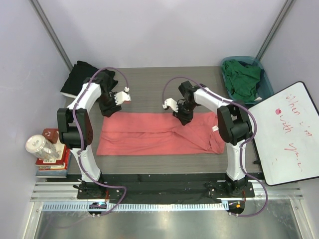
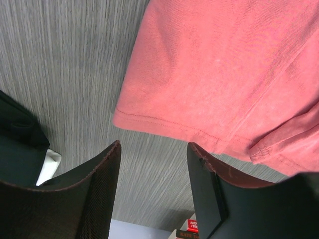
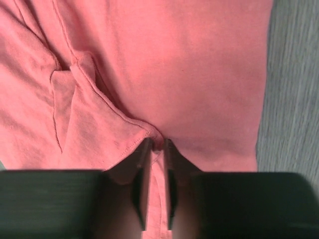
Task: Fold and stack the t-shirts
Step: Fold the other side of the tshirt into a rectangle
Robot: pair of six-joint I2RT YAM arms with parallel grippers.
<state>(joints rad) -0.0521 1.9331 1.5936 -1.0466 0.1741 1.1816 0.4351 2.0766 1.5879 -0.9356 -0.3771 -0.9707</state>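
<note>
The folded sleeve of the pink t-shirt lies at a slant across the shirt, so my right gripper, already closed on the sleeve's corner, needs to pull it straight.
The coral-pink t-shirt [image 1: 159, 134] lies spread wide across the middle of the table, with a small white tag [image 1: 216, 128] near its right end. My right gripper [image 1: 182, 117] is down on its right half, in from the upper edge, and in the right wrist view the gripper [image 3: 155, 144] is shut on a pinched fold of the pink shirt [image 3: 174, 59]. My left gripper [image 1: 107, 107] hovers over the shirt's upper left corner. In the left wrist view it [image 2: 154, 149] is open and empty, just off the shirt's hem [image 2: 169, 124]. The black t-shirt [image 1: 82, 77] lies crumpled at the back left. The dark green t-shirt [image 1: 244, 79] lies in the basket.
The teal basket [image 1: 266, 82] stands at the back right corner. A whiteboard [image 1: 289, 134] leans at the right edge. A stack of books with a jar [image 1: 47, 149] sits off the table's left edge. Bare grey table [image 2: 75, 59] lies left of the pink shirt.
</note>
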